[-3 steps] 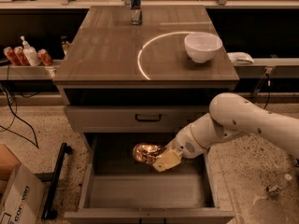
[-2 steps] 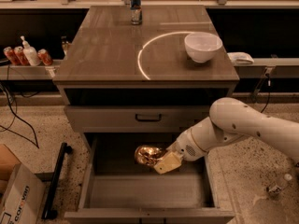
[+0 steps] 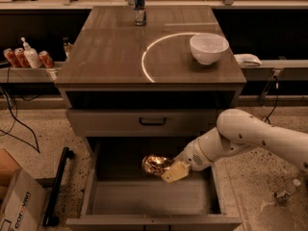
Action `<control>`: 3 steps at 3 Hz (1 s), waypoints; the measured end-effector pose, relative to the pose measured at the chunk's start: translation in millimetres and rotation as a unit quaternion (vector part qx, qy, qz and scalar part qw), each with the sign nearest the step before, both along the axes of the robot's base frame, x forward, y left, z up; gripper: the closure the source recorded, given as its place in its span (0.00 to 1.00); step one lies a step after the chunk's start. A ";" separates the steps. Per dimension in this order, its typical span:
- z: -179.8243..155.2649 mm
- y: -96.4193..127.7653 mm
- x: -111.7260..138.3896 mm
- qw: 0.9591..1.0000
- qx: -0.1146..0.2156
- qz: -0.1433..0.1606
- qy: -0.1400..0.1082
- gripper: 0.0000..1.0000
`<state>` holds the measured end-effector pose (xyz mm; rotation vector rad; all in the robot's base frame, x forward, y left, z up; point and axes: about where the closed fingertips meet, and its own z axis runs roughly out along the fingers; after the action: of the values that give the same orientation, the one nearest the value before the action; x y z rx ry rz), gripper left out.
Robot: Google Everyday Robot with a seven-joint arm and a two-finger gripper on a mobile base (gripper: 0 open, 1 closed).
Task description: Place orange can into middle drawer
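My gripper will let go of the orange can near the center of the open middle drawer's flat bottom [image 3: 148, 184].
The orange can [image 3: 154, 164] is shiny and golden, held on its side inside the open middle drawer [image 3: 144, 201], a little above the drawer's flat floor. My gripper [image 3: 169, 170] reaches in from the right on the white arm [image 3: 240, 136] and is shut on the can's right end. The drawer is pulled far out below the shallower drawer front with the black handle [image 3: 153, 121].
On the cabinet top [image 3: 110, 52] stand a white bowl [image 3: 209, 47] and a slim blue-and-silver can [image 3: 139, 6]. Small red cans [image 3: 14, 57] and a soap bottle sit on a shelf at left. A cardboard box [image 3: 17, 201] and a black bar [image 3: 57, 186] lie on the floor left.
The gripper and the orange can have shifted slightly to the right and a little lower inside the drawer. Nothing else moved.
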<state>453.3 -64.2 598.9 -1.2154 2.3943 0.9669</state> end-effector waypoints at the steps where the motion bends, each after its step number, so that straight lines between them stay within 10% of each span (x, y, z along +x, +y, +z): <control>1: -38.3 -9.9 0.9 0.999 0.019 -0.011 0.026 1.00; 3: -46.2 -5.6 0.8 1.000 0.011 -0.010 0.021 1.00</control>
<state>454.1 -69.7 552.7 -1.1724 2.4178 1.0196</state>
